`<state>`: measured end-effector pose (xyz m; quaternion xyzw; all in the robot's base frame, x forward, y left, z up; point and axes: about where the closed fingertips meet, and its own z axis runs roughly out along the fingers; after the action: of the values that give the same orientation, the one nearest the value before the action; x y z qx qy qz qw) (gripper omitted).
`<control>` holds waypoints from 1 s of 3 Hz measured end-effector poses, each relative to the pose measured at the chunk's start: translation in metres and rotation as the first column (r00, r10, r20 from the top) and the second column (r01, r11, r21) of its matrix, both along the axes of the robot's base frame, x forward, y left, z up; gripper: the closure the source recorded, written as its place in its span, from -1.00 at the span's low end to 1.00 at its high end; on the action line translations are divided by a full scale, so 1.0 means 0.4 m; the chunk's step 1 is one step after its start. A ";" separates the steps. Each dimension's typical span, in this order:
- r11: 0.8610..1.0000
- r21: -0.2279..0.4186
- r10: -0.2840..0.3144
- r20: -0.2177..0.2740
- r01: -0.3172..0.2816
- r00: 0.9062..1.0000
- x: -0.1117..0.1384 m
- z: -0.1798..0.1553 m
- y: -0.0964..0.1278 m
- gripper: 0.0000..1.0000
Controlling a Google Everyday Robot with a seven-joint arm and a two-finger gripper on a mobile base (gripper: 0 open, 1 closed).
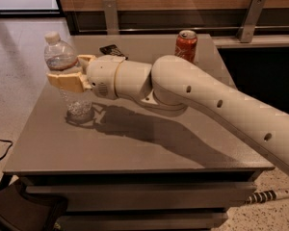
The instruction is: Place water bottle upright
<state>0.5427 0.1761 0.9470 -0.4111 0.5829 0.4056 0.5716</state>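
I will release the water bottle upright on the grey table [85,128] in front of the small black object.
The water bottle [61,57] is clear and ribbed with a white cap. It is held upright near the left edge of the grey table [135,148], its base just above the top. My gripper [73,71] reaches in from the right and is shut on the bottle's middle. One tan finger [65,81] is in front of it and the other is behind. The fingers hide the bottle's mid section.
A red soda can [185,44] stands at the table's far edge. A small black object [113,50] lies at the back left. My arm spans the table's right half. A dark bag [24,213] sits on the floor at front left. A wooden wall with metal brackets runs behind.
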 end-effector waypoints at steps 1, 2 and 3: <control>1.000 0.015 -0.007 0.037 0.006 0.999 -0.014 -0.018 -0.003 1.00; 1.000 0.008 -0.025 0.075 0.025 0.997 -0.044 -0.044 -0.020 1.00; 0.999 0.004 -0.038 0.088 0.038 0.995 -0.066 -0.082 -0.036 1.00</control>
<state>0.5163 0.1618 0.9143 -0.4167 0.5642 0.3767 0.6051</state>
